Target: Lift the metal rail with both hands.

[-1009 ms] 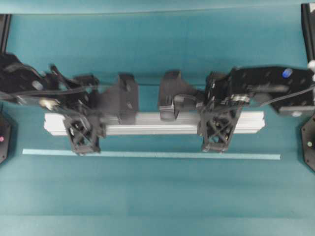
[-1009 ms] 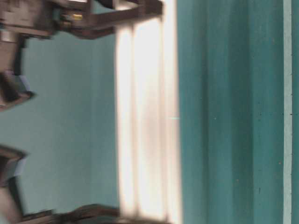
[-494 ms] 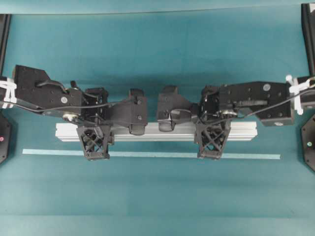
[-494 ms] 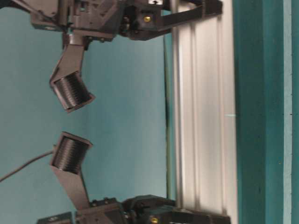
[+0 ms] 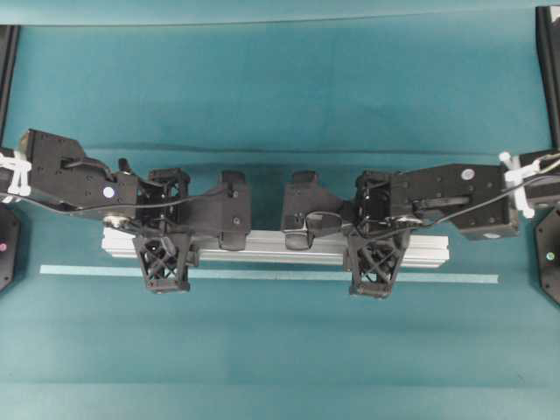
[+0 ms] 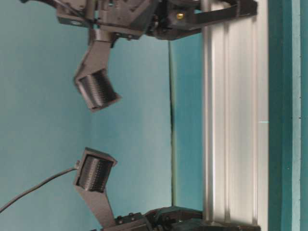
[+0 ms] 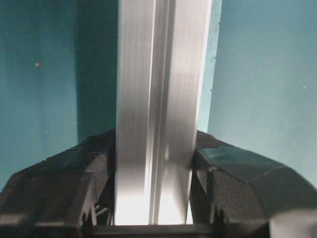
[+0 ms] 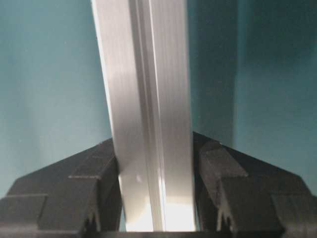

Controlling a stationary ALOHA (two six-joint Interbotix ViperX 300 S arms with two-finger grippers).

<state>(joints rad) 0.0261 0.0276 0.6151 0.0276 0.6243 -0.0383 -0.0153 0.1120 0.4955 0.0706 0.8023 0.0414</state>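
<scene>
I will let go of the metal rail with my left gripper on the teal mat (image 5: pixel 278 255) along the far edge of the pale strip.
The metal rail (image 5: pixel 271 248) is a long silver grooved bar lying left to right across the teal mat. My left gripper (image 5: pixel 166 238) is shut on it near its left end, and my right gripper (image 5: pixel 374 240) is shut on it near its right end. In the left wrist view the rail (image 7: pixel 158 99) runs up between the black fingers (image 7: pixel 59 188) of the left gripper (image 7: pixel 153 198). The right wrist view shows the rail (image 8: pixel 146 89) pinched the same way by the right gripper (image 8: pixel 156 198). The table-level view shows the rail (image 6: pixel 236 120) held at both ends. I cannot tell whether it touches the mat.
A thin pale teal flat strip (image 5: pixel 262 275) lies just in front of the rail, parallel to it, and also shows in the table-level view (image 6: pixel 296 120). Black frame posts (image 5: pixel 547 52) and arm bases (image 5: pixel 549 254) stand at the sides.
Both grippers have moved down with the rail held between them. The rail looks smaller from overhead and sits closer to the mat and the teal strip than a second ago.
</scene>
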